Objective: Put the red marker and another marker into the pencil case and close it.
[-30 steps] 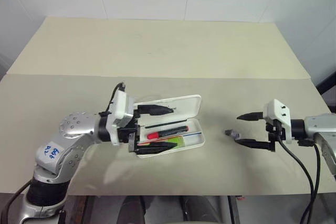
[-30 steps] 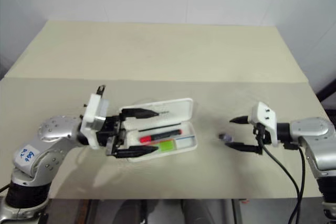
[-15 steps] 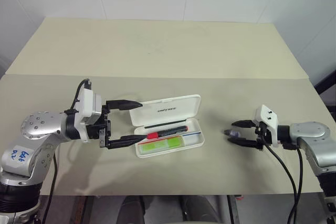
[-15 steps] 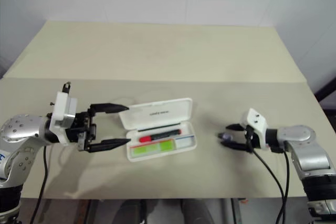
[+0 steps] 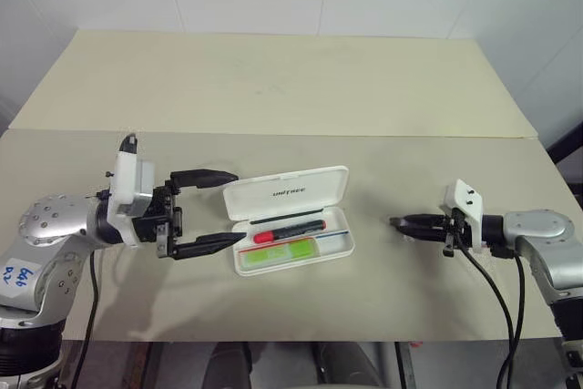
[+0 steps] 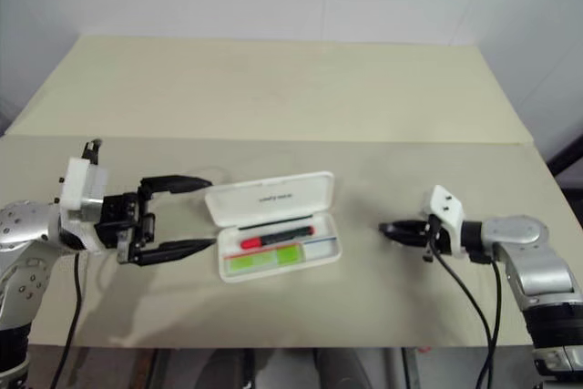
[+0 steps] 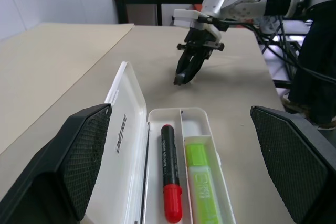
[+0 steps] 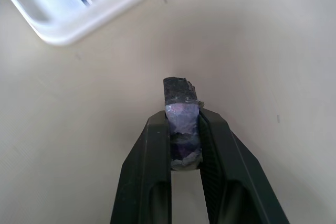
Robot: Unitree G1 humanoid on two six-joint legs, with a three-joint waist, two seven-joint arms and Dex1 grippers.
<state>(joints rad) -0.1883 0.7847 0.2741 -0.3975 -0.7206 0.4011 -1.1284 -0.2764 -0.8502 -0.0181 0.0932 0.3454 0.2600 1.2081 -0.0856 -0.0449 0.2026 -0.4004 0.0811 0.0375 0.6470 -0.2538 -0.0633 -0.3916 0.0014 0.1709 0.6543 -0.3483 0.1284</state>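
I will let go of the purple-and-dark piece with my right gripper in the small empty compartment (image 5: 332,241) (image 8: 35,4) next to the green marker's end.
The white pencil case (image 5: 288,191) lies open mid-table with its lid tipped back. The red marker (image 5: 290,229) and the green marker (image 5: 278,250) lie side by side in its tray; the left wrist view also shows the red marker (image 7: 170,182) and the green marker (image 7: 202,182). My left gripper (image 5: 237,208) hovers open just left of the case, its fingers (image 7: 68,161) holding nothing. To the right of the case, my right gripper (image 5: 396,222) is shut on a small purple-and-dark piece (image 8: 181,95) at table level.
The beige table (image 5: 291,88) stretches far behind the case, with a seam across it (image 5: 364,137). Its front edge (image 5: 301,338) runs close below the case. Cables (image 5: 496,298) hang from my right wrist.
My left gripper has drawn back to the left, away from the case, still open. My right gripper has closed on the small purple piece.
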